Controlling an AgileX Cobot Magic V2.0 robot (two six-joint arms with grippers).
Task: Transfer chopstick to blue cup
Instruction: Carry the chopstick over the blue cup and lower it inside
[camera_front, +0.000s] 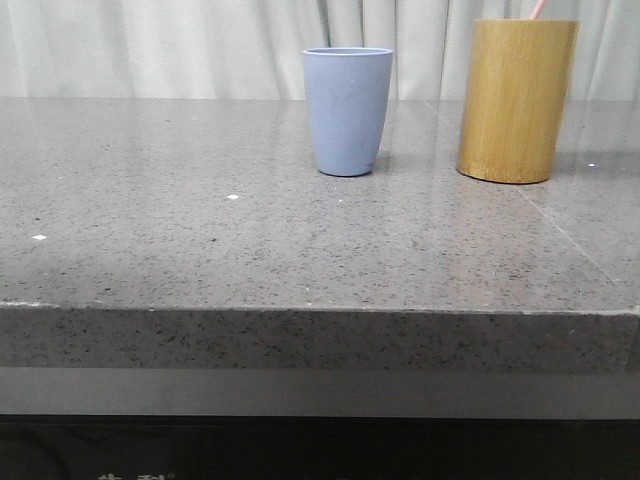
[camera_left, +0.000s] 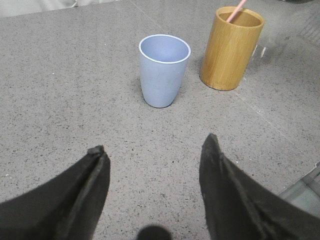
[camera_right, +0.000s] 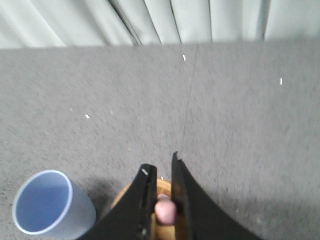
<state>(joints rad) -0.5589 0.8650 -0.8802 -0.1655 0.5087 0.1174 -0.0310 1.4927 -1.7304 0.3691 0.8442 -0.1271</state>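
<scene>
My right gripper will let go of the pink chopstick inside the blue cup, leaning on its rim (camera_right: 59, 201) toward the bamboo-coloured cylinder.
The blue cup (camera_front: 347, 112) stands upright at the table's middle back, and its inside looks bare from above (camera_left: 164, 70) (camera_right: 50, 205). To its right stands a bamboo-coloured cylinder (camera_front: 516, 100) (camera_left: 231, 50) (camera_right: 125, 194). The pink chopstick (camera_front: 537, 9) (camera_left: 237, 11) sticks out of that cylinder's top. In the right wrist view my right gripper (camera_right: 161, 165) hangs straight above the cylinder, its fingers closed on the chopstick's pink end (camera_right: 165, 210). My left gripper (camera_left: 154, 144) is open over bare table, short of the blue cup, holding nothing.
The grey speckled stone table (camera_front: 200, 240) runs to a front edge near the camera. Pale curtains (camera_front: 150, 45) hang behind it. A seam line (camera_right: 190, 90) crosses the tabletop near the cylinder.
</scene>
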